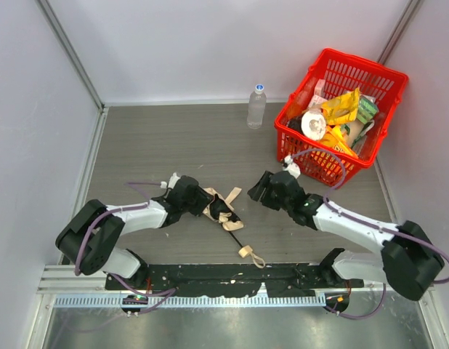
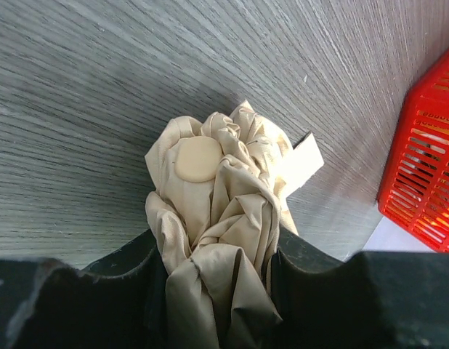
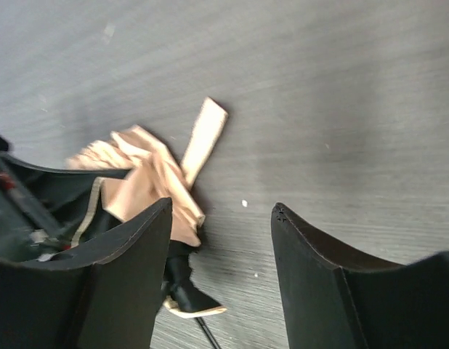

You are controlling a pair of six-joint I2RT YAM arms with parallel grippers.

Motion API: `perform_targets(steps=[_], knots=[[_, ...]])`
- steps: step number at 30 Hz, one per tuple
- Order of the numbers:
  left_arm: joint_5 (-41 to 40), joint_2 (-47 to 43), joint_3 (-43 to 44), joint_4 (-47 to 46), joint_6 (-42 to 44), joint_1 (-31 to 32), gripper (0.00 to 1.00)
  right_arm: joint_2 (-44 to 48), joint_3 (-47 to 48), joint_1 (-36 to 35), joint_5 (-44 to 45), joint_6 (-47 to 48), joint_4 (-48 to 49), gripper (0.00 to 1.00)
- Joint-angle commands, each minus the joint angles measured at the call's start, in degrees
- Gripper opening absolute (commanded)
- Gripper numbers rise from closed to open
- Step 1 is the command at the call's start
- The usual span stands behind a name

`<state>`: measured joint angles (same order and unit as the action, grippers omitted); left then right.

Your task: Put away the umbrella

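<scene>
The robot's right gripper will close on the flat strap's loose end (image 1: 233,194) (image 3: 205,137), which pokes out from the umbrella's bundle of fabric.
The umbrella (image 1: 223,209) lies on the grey table between the arms. It is a crumpled bundle of cream-beige fabric with a thin black shaft running to a small beige handle (image 1: 246,251) near the front. My left gripper (image 1: 205,201) is shut on the fabric bundle (image 2: 213,211), which fills the gap between its jaws (image 2: 213,254); a flat strap (image 2: 303,161) sticks out to the right. My right gripper (image 1: 256,193) stands open just right of the umbrella, touching nothing. In the right wrist view its gripper (image 3: 221,208) frames bare table, with the fabric (image 3: 148,185) and strap (image 3: 204,134) off to the left.
A red basket (image 1: 355,62) with several packets and containers stands at the back right, its corner also in the left wrist view as the red basket (image 2: 426,174). A water bottle (image 1: 256,107) stands upright at the back centre. White walls close in the table's sides and back.
</scene>
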<state>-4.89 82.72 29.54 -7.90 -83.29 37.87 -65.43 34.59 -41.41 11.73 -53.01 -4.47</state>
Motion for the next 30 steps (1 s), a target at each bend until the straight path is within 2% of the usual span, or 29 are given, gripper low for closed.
perform_targets(steps=[1,4,8,12,13,19,26,29,30], knots=[[-0.92,0.95,-1.5,5.88,3.66,0.19,0.0,-5.84,-2.68,0.19,-6.62,-8.33,12.18,0.59],[-0.39,1.74,-1.94,4.83,2.95,0.36,0.0,-11.82,-5.66,0.28,-9.87,-9.65,24.9,0.54],[-0.74,1.39,-2.38,4.3,3.04,0.36,0.0,-19.02,-6.46,0.54,-10.85,-9.48,34.76,0.46],[-1.79,0.34,-2.29,5.35,3.48,0.37,0.0,-23.77,-6.64,0.97,-10.85,-8.33,41.19,0.45],[-1.97,0.17,-2.21,5.53,3.66,0.37,0.0,-25.52,-6.55,1.15,-13.28,-8.51,42.25,0.45],[-2.15,0.16,-1.85,5.79,3.74,0.45,0.0,-33.09,-6.28,2.12,-15.33,-10.79,51.2,0.39],[-2.67,-0.36,-1.24,7.45,3.48,0.54,0.0,-39.5,-6.11,2.65,-15.95,-8.96,58.6,0.11],[-2.76,-0.1,0.07,11.14,3.04,0.63,0.0,-38.55,-7.68,2.82,-16.29,-2.22,65.34,0.01],[-2.67,0.25,0.86,12.81,2.61,0.45,0.0,-37.94,-8.91,2.82,-16.56,-0.53,68.25,0.01]])
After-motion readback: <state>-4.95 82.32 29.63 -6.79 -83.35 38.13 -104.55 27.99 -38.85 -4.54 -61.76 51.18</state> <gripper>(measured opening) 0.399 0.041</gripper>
